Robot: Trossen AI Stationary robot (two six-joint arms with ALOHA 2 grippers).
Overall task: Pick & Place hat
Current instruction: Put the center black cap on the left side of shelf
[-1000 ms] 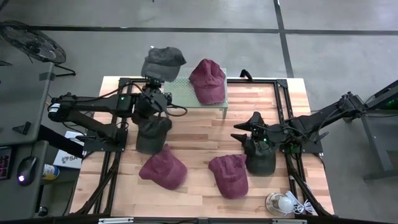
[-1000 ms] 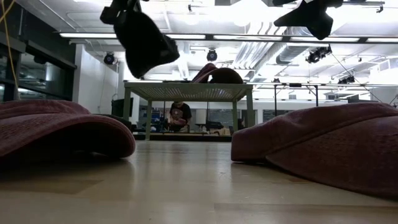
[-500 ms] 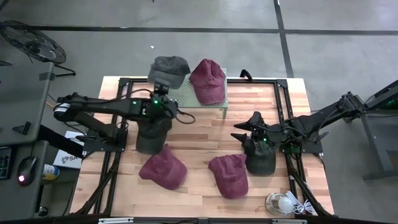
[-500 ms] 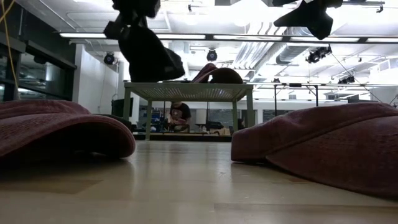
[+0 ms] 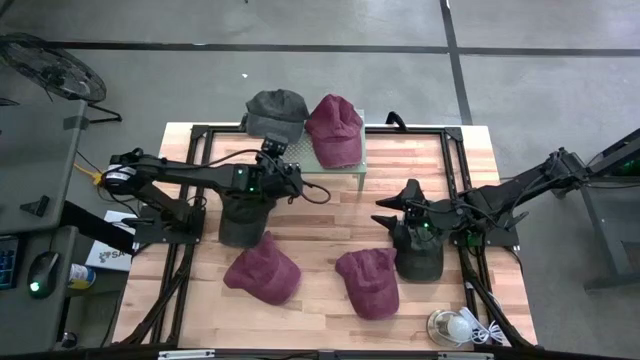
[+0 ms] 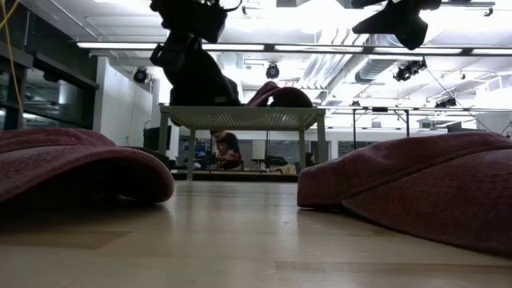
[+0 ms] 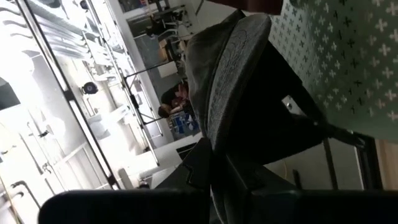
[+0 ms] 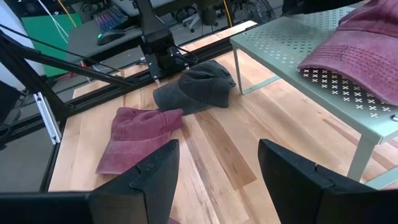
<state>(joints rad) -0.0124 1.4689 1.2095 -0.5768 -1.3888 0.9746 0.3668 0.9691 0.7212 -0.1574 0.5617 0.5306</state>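
My left gripper is holding the dark grey hat. It will let go of it on the pale green shelf (image 5: pixel 273 133) next to the maroon hat.
A dark grey hat (image 5: pixel 275 108) hangs from my shut left gripper (image 5: pixel 271 150) over the left end of the pale green perforated shelf (image 5: pixel 345 165). In the low view this hat (image 6: pixel 198 76) hangs just above the shelf top (image 6: pixel 244 118); whether it touches, I cannot tell. A maroon hat (image 5: pixel 333 128) lies on the shelf. On the table lie two more grey hats (image 5: pixel 245 215) and two maroon hats (image 5: pixel 262 270) (image 5: pixel 368 282). My right gripper (image 5: pixel 392 208) waits open above the table's right half, over a dark hat (image 5: pixel 420 255). My left gripper pinches the grey hat's near edge (image 7: pixel 219 168) between its two fingers, coming nearly level from the table's near-left side. The hat reaches away from the fingers toward the shelf (image 7: pixel 336 62), its crown drooping below them. The fingers themselves hide which part of the edge is held.
The shelf stands on thin legs (image 8: pixel 239 74) at the table's far middle, with free room under it. Black frame rails (image 5: pixel 455 170) run along the table's sides. A bulb and cable (image 5: pixel 455 328) lie at the near right corner. A person (image 6: pixel 226 148) is in the room behind.
My left gripper has gone down and toward the table's right edge, to the shelf's left end, carrying the grey hat. The hat has sunk from well above the shelf to just over its top. My right gripper has kept still.
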